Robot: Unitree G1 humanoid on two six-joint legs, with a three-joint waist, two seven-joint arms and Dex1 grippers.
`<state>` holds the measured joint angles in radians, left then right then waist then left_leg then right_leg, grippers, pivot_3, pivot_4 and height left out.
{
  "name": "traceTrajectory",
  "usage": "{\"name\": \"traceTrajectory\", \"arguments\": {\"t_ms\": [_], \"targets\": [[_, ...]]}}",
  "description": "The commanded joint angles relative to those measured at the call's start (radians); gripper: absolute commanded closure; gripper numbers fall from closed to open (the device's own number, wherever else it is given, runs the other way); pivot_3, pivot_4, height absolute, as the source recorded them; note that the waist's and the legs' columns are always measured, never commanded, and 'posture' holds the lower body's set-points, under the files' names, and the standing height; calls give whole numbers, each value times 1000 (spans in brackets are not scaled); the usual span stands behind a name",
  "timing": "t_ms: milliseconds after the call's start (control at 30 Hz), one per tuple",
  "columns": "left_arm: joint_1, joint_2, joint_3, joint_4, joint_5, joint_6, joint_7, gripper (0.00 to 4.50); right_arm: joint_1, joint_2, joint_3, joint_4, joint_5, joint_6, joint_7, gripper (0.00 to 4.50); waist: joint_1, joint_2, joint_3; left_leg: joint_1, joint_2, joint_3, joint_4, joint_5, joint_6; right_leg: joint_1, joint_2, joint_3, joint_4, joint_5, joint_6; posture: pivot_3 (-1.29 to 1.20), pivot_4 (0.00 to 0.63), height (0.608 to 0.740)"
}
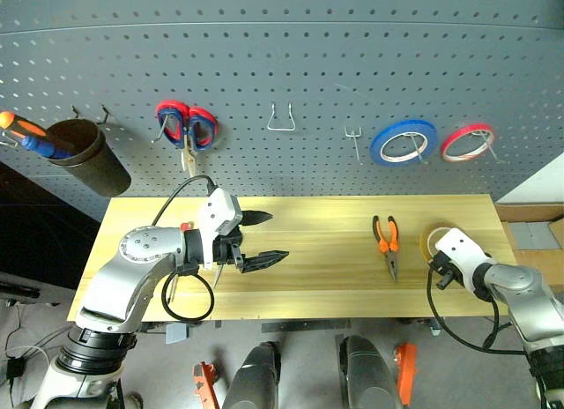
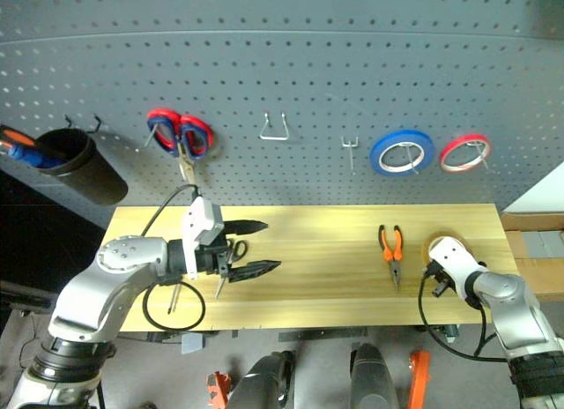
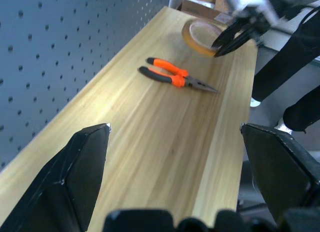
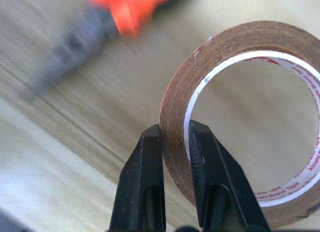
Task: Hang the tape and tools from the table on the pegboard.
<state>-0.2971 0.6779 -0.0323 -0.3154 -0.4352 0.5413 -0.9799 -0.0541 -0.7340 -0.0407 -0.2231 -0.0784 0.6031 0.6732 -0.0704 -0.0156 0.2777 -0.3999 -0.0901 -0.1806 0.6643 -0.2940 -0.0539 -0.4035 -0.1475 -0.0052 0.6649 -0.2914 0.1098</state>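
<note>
My right gripper needs to release the yellow-tan tape on the bare metal hook (image 1: 362,162) next to the blue ring.
The yellow-tan tape (image 4: 176,107) is near the right end of the light wooden table (image 1: 317,277). My right gripper (image 4: 175,134) is shut on its wall, one finger inside the ring and one outside. It shows as a tilted ring (image 3: 199,36) in the left wrist view. The orange-and-black pliers (image 1: 386,241) lie flat just left of it. My left gripper (image 1: 264,240) hovers open over the table's left half, holding nothing. The black-handled scissors (image 2: 234,250) lie partly hidden beneath it. The dark grey pegboard (image 1: 282,65) rises behind the table.
On the pegboard hang red-and-blue scissors (image 1: 186,127), a blue ring (image 1: 403,142) and a red ring (image 1: 467,141). Two bare metal hooks (image 1: 280,118) (image 1: 353,141) sit between them. A dark cup (image 1: 86,155) at far left holds two tools, one orange-and-black and one blue (image 1: 26,136).
</note>
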Motion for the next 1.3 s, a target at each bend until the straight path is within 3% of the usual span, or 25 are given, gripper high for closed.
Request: {"name": "traceTrajectory", "arguments": {"t_ms": [33, 167, 333, 600, 900, 1100, 1300], "targets": [[13, -4, 26, -50, -29, -5, 15, 0, 114, 34, -21, -358, -27, 126, -67, 4368, 1, 0, 0, 0, 0, 0, 0, 0, 0, 0, 0, 0, 0, 0, 0, -132, 284, 740], [29, -14, 32, -54, -35, -18, 32, 0, 264, 102, 111, -648, -165, 130, -209, 4368, 2, 0, 0, -1, -1, 0, 0, 0, 0, -1, -1, 0, 0, 0, 0, -161, 287, 740], [42, -33, 47, -36, -25, -48, 71, 0, 262, 123, 284, -742, -365, 10, -323, 4368, -7, 0, 0, 0, -1, 1, 1, 0, 0, -1, -1, 2, 0, 0, 0, -182, 282, 740], [4, -63, 100, 28, -14, -105, 139, 0, -55, 178, 351, -506, -411, -126, -303, 4368, -17, -2, -1, 2, 4, 2, 1, 1, -2, -1, 4, 1, 2, 2, -3, -158, 270, 740], [13, -68, 133, 22, -19, -119, 175, 0, -282, 264, 381, -175, -404, -289, -311, 4369, -17, -2, -1, 1, 12, 6, 0, 1, -2, -2, 5, 1, 0, 3, -4, -115, 256, 740], [12, -71, 131, 17, -14, -127, 183, 0, -332, 286, 375, -96, -414, -361, -307, 4372, -16, -2, -1, 2, 12, 6, 0, 2, -3, -2, 7, 1, 1, 4, -6, -108, 253, 740], [24, -67, 131, 20, -11, -141, 184, 0, -224, 251, 304, -252, -416, -322, -265, 4373, -15, -2, -1, 2, 12, 7, 0, 2, -3, -3, 8, 1, 1, 5, -6, -111, 249, 740]]}}
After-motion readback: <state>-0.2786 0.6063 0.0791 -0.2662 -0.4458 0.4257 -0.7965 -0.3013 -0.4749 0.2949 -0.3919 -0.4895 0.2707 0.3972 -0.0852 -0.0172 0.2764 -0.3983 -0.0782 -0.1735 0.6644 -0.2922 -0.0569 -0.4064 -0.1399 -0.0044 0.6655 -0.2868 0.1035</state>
